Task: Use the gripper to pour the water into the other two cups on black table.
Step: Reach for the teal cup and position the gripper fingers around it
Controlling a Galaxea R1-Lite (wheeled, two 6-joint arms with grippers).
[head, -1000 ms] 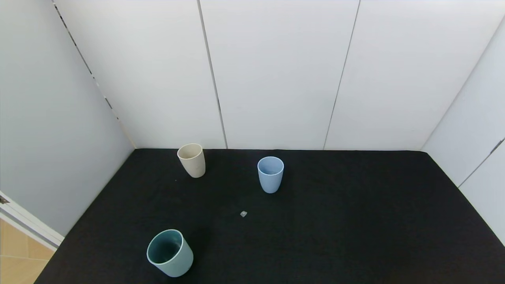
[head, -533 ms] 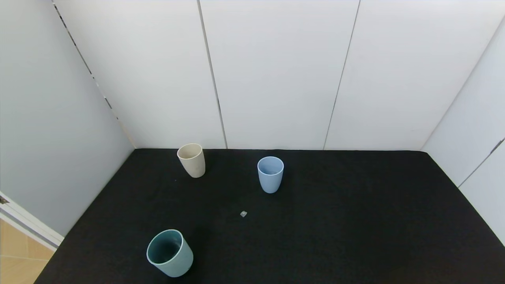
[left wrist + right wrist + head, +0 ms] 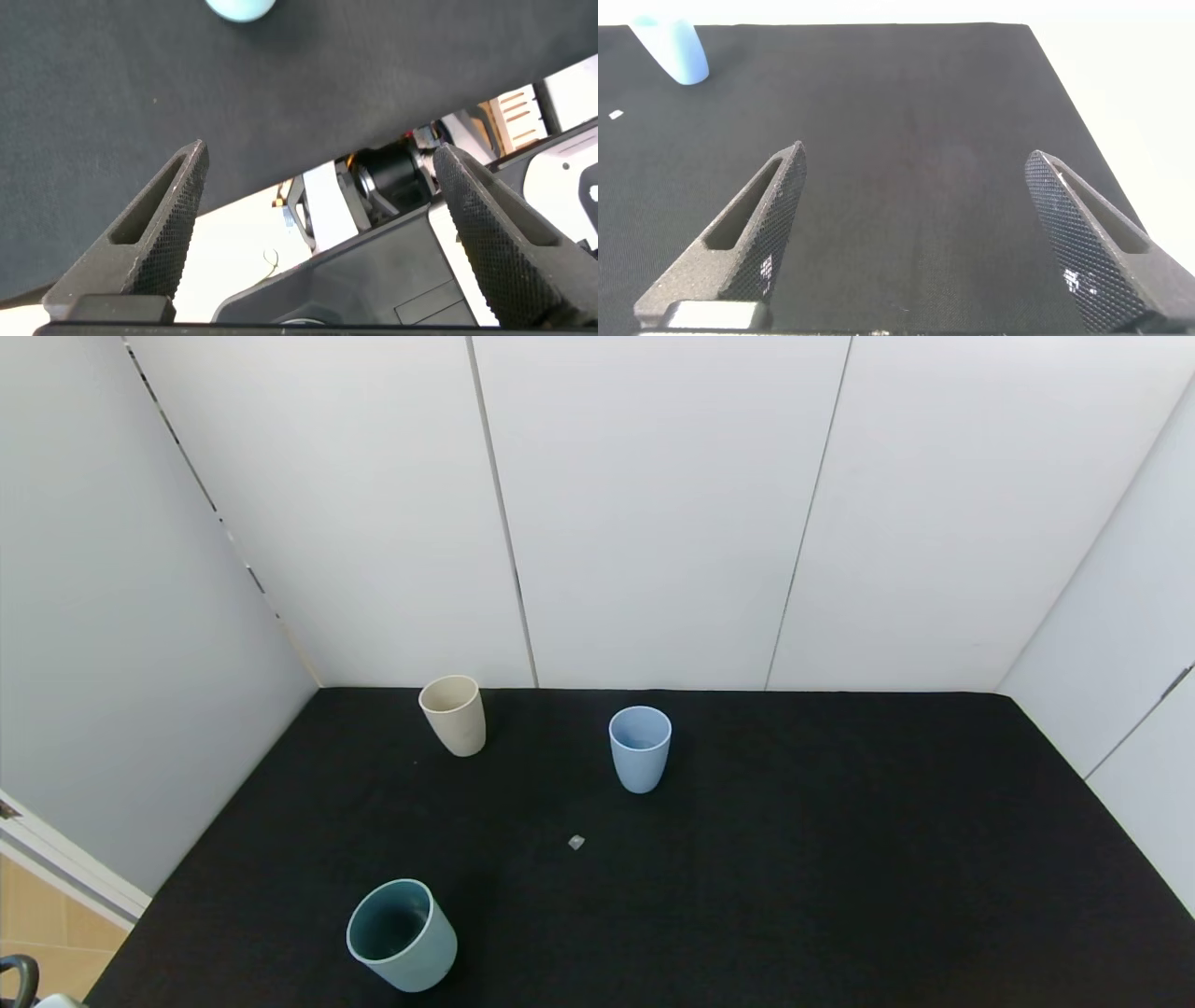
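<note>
The teal cup is near the table's front. My left gripper goes to it next and closes around the cup's outer sides (image 3: 419,954) (image 3: 241,8) below its rim.
On the black table (image 3: 794,859) the beige cup (image 3: 454,715) stands far left and the light blue cup (image 3: 640,748) near the middle back. The wider teal cup (image 3: 401,935) stands near the front left. I cannot make out any water. My left gripper (image 3: 320,151) is open and empty, high above the table's front left edge. The teal cup (image 3: 241,7) shows beyond it in the left wrist view. My right gripper (image 3: 915,154) is open and empty over the bare table, and the blue cup (image 3: 673,49) is far off in its view.
A small pale scrap (image 3: 576,842) lies on the table between the teal and blue cups and also shows in the right wrist view (image 3: 615,114). White walls close in the back and both sides. A bit of my left arm's cable (image 3: 19,978) shows at the front left corner.
A bit of my left arm has come into the head view's bottom left corner. The cups have not moved.
</note>
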